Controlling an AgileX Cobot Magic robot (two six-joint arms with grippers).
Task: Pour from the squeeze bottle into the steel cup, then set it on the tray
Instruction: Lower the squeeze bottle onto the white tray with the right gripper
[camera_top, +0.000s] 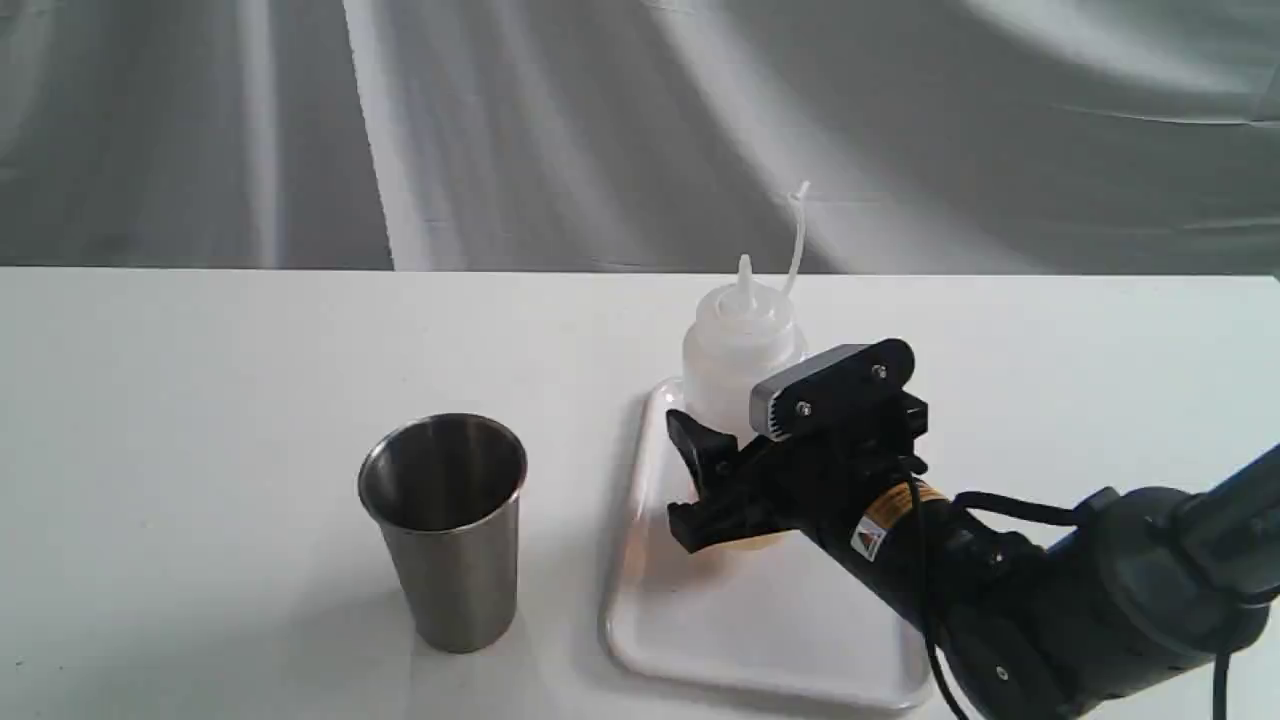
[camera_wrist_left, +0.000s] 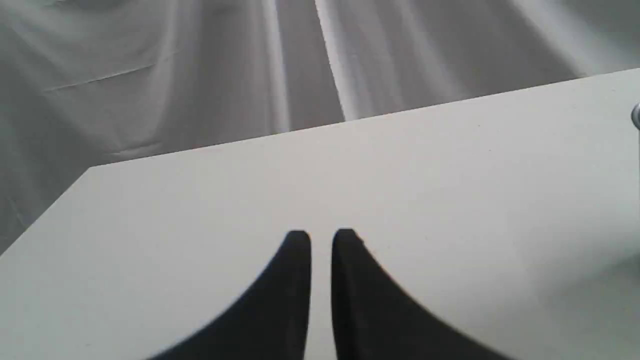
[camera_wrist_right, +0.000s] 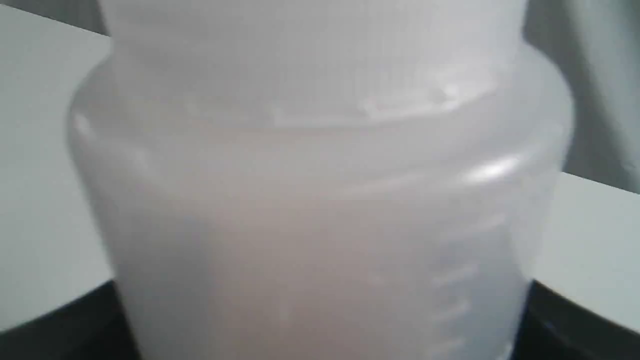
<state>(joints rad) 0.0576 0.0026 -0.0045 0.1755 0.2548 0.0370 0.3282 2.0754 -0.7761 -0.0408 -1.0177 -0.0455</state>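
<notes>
Next, my right gripper lets go of the squeeze bottle near the middle of the white tray (camera_top: 745, 572), a little toward the steel cup.
The squeeze bottle (camera_top: 738, 345) is held upright just above the white tray (camera_top: 760, 640), with its cap strap pointing up and amber liquid low down by the fingers. My right gripper (camera_top: 686, 482) reaches in from the right and is shut on the bottle's lower body. In the right wrist view the bottle (camera_wrist_right: 320, 200) fills the picture, and black fingers (camera_wrist_right: 60, 330) press against both of its sides. The steel cup (camera_top: 445, 530) stands upright to the left of the tray, apart from it. Over bare table, my left gripper (camera_wrist_left: 321, 235) is shut on nothing.
The white table (camera_top: 200, 400) runs back to a far edge in front of a grey cloth backdrop (camera_top: 600, 120). The right arm (camera_top: 1050, 600) lies over the tray's right corner. A sliver of the steel cup (camera_wrist_left: 636, 117) shows at the edge of the left wrist view.
</notes>
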